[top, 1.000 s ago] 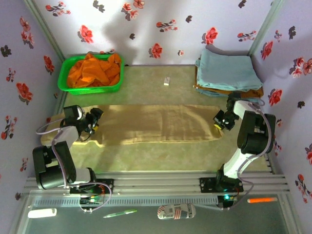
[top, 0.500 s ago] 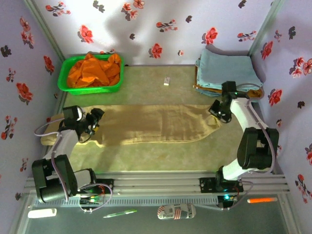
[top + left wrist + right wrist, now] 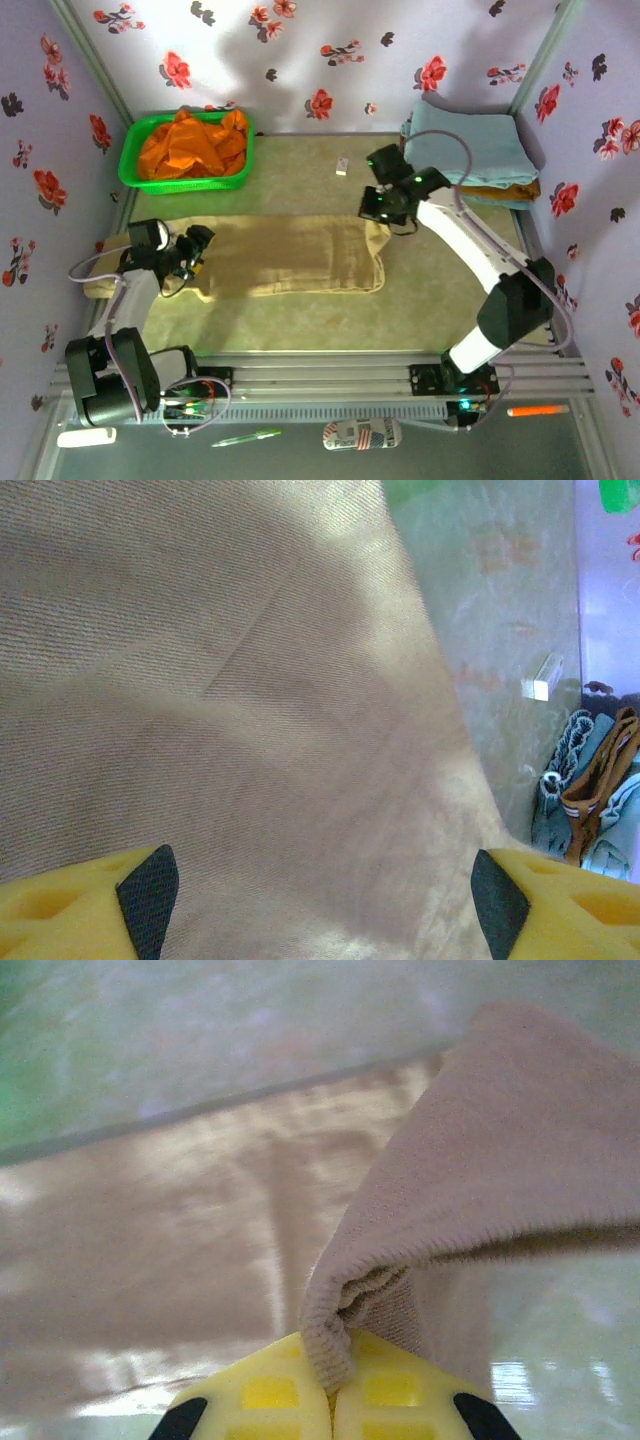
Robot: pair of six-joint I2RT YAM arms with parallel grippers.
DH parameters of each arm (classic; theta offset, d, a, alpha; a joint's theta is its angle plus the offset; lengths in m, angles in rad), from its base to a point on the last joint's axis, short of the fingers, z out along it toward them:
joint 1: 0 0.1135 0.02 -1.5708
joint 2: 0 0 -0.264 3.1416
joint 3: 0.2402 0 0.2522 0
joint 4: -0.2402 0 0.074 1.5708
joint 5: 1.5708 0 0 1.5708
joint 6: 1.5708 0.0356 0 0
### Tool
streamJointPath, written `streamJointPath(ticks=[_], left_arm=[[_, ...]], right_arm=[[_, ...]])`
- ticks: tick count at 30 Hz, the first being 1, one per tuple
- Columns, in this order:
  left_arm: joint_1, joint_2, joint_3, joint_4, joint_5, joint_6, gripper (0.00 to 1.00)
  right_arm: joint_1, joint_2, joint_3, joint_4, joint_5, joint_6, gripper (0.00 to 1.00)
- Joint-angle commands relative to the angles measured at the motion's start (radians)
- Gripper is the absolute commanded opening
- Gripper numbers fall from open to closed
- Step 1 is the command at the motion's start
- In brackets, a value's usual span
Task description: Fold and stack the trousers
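Note:
Next, my right gripper lets go of the hem on the tan trousers' back edge (image 3: pixel 269 239), around the middle of their length.
The tan trousers (image 3: pixel 280 258) lie lengthwise across the middle of the table. Their right end is lifted and doubled back toward the left. My right gripper (image 3: pixel 386 206) hangs above that fold and is shut on the hem. In the right wrist view the ribbed hem edge (image 3: pixel 325 1335) is pinched between the yellow fingers of the right gripper (image 3: pixel 333 1400), and the rest of the cloth (image 3: pixel 500 1140) drapes off to the right. My left gripper (image 3: pixel 190 250) stands open low over the trousers' left part. Plain tan cloth (image 3: pixel 250 680) fills the wide gap of the left gripper (image 3: pixel 323 900).
A green basket (image 3: pixel 128 170) holding an orange garment (image 3: pixel 190 145) stands at the back left. At the back right lies a stack of pale blue cloth (image 3: pixel 470 145). A small white item (image 3: pixel 342 166) sits on the mat behind the trousers. Flowered walls close in three sides.
My right gripper has carried the trousers' right end up and to the left, so the cloth on the table now ends well short of the right side. The left arm has stayed put.

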Motion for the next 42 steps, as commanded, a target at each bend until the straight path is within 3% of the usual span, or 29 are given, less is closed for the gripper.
streamJointPath(ticks=[1,12,30,31,33,34,37,42], left_arm=[[-0.007,-0.012,0.011,-0.034,0.010,0.032,0.81],[-0.005,-0.031,-0.019,-0.051,0.010,0.049,0.81],[0.003,-0.035,-0.008,-0.068,0.010,0.060,0.81],[0.006,-0.032,-0.009,-0.068,0.010,0.060,0.81],[0.007,-0.031,-0.006,-0.074,0.010,0.060,0.82],[0.007,-0.032,-0.002,-0.080,0.010,0.066,0.82],[0.008,-0.050,0.019,-0.119,0.003,0.078,0.83],[-0.055,-0.073,0.094,-0.197,-0.090,0.100,0.85]], right_arm=[[0.091,0.091,0.125,-0.006,0.026,0.053,0.00],[0.296,0.406,0.412,-0.031,-0.029,0.055,0.00],[0.382,0.683,0.665,-0.043,-0.103,0.100,0.00],[0.383,0.699,0.674,-0.038,-0.122,0.103,0.07],[0.381,0.719,0.687,-0.040,-0.175,0.098,0.42],[0.381,0.712,0.692,-0.050,-0.175,0.089,0.49],[0.372,0.625,0.658,-0.056,-0.160,0.048,0.61],[0.314,0.427,0.458,-0.018,-0.100,0.018,0.63]])
